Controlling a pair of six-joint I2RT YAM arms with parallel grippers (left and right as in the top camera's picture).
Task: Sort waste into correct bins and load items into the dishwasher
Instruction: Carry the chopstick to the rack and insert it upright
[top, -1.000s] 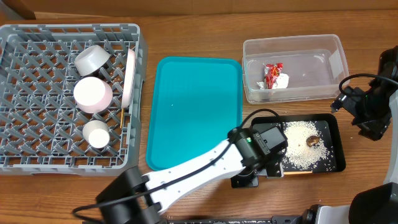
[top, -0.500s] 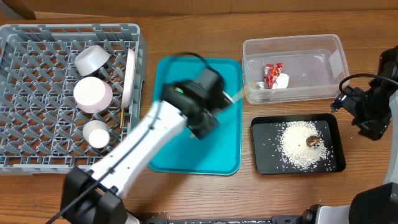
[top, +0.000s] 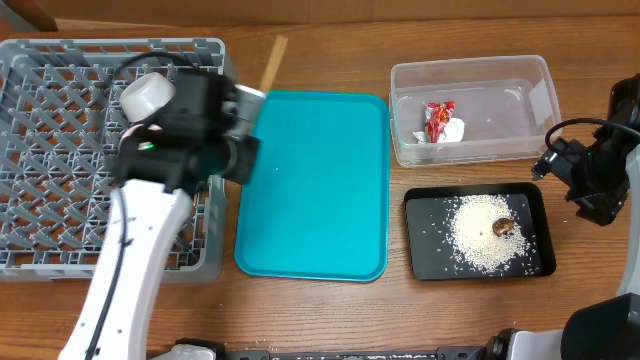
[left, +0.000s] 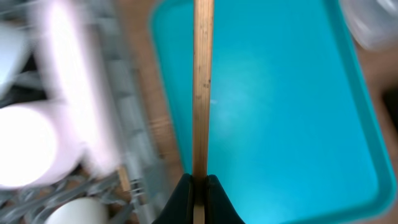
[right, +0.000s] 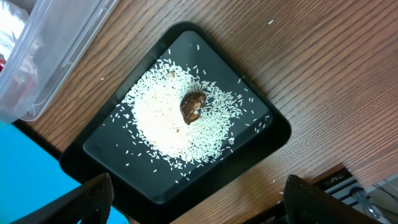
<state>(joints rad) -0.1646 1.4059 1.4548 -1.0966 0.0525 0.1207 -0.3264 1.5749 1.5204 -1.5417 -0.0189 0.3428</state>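
Note:
I should release the wooden chopstick from my left gripper in the grey dish rack (top: 194, 173), between the plate and the white bowls.
My left gripper (left: 199, 186) is shut on a single wooden chopstick (left: 203, 87), whose far end sticks out past the arm in the overhead view (top: 273, 60). The gripper sits at the right edge of the grey dish rack (top: 40, 150), by the teal tray (top: 320, 190). A white bowl (top: 146, 95) in the rack shows beside the arm; the plate and other bowls appear blurred in the left wrist view (left: 68, 81). The red-and-white wrapper (top: 440, 120) lies in the clear tub (top: 470, 68). Rice with a brown lump (right: 193, 106) lies in the black tray (top: 425, 265). My right gripper (right: 199, 208) is open and empty beside the black tray's far right corner.
The teal serving tray (left: 298, 112) lies between the rack and the two bins. The clear tub's corner shows in the right wrist view (right: 43, 56). Bare wooden table (right: 323, 68) surrounds the black tray.
My left arm has swung left from the black tray, across the teal tray, to the rack's right edge, carrying the chopstick. The right arm has not moved.

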